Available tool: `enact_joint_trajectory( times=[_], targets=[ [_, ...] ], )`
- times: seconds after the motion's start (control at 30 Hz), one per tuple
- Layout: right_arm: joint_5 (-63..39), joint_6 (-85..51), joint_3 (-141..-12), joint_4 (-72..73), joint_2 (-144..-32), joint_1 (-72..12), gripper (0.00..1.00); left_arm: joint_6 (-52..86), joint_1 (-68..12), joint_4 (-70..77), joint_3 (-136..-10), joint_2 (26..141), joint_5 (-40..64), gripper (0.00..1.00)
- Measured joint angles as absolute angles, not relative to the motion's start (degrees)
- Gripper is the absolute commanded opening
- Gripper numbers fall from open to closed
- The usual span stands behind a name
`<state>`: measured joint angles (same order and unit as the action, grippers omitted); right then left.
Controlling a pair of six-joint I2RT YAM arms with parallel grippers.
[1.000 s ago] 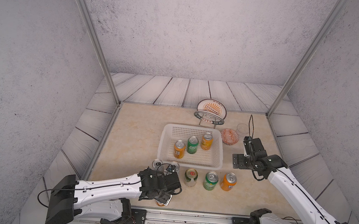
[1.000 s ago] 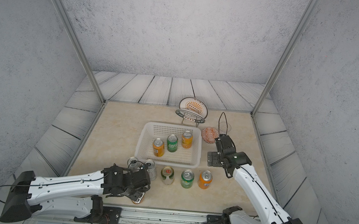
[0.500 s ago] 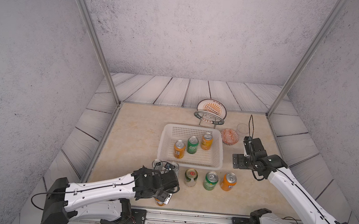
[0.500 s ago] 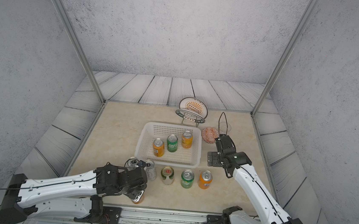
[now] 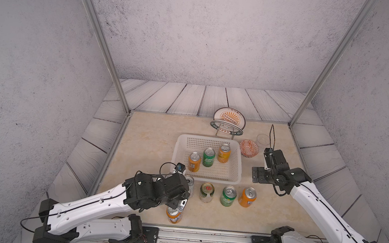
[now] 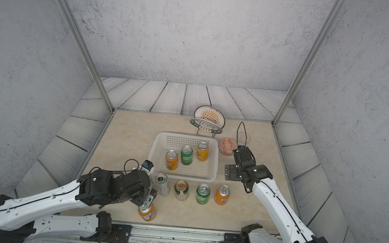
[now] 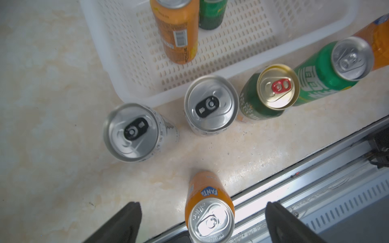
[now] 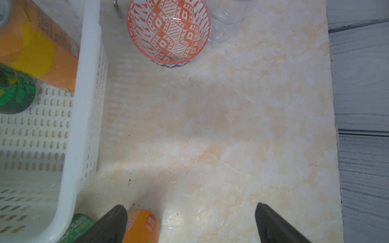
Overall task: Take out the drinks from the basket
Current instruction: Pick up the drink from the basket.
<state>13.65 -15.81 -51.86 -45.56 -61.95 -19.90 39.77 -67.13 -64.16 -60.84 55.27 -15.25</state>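
Next, my left gripper grips the upper body of the orange can (image 5: 194, 159) (image 7: 175, 21) inside the white basket, the one closest to the silver-white cans.
The white basket (image 5: 217, 179) holds two orange cans (image 5: 194, 161) (image 5: 224, 153) with a green can (image 5: 208, 157) between them. On the table in front of it stand two silver-white cans (image 7: 130, 132) (image 7: 210, 105), a gold-topped green can (image 5: 206, 191), a green can (image 5: 228, 196) and an orange can (image 5: 247, 197). Another orange can (image 6: 147, 213) stands upright at the table's front edge. My left gripper (image 7: 203, 210) is open above it, with both fingers well clear of its sides. My right gripper (image 8: 190, 207) is open and empty over bare table, right of the basket.
Behind the basket, plates stand on a wire rack (image 5: 229, 120). A red-patterned bowl (image 5: 249, 148) and a clear glass cup (image 5: 262, 139) sit at the back right. A metal rail (image 5: 202, 235) runs along the table's front edge, close to the front orange can.
My left gripper has opened wide and let go of the orange can at the front edge, and it now stands much higher. The right arm has not moved.
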Motion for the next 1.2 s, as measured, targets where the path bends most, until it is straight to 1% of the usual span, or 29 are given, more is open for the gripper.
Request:
enact_joint_trajectory(
  times=[0.13,0.33,0.53,0.83,0.97,1.2],
  targets=[
    [13.65,-15.79,-51.86,-45.56,-61.95,-19.9,1.0,34.61,-61.78,-64.49,-64.88,57.28,-14.31,0.99],
    [13.65,-15.81,-51.86,-45.56,-61.95,-19.88,0.99,25.47,-52.25,-64.4,-70.39,63.4,-9.32,0.99],
    [13.63,-15.81,-51.86,-45.56,-61.95,-19.7,0.99,18.09,-46.0,-63.57,-77.8,70.61,-4.47,0.99],
    [13.58,-15.81,-51.86,-45.56,-61.95,-19.68,0.99,11.53,-41.23,-61.01,-86.32,84.82,-0.12,0.99],
    [13.56,-15.79,-51.86,-45.56,-61.95,-19.68,0.99,9.72,-39.46,-60.49,-88.99,90.89,0.32,0.99],
    [13.52,-15.79,-51.86,-45.56,-61.95,-19.64,1.0,7.29,-38.11,-61.63,-97.93,102.39,0.3,0.99]
  ],
)
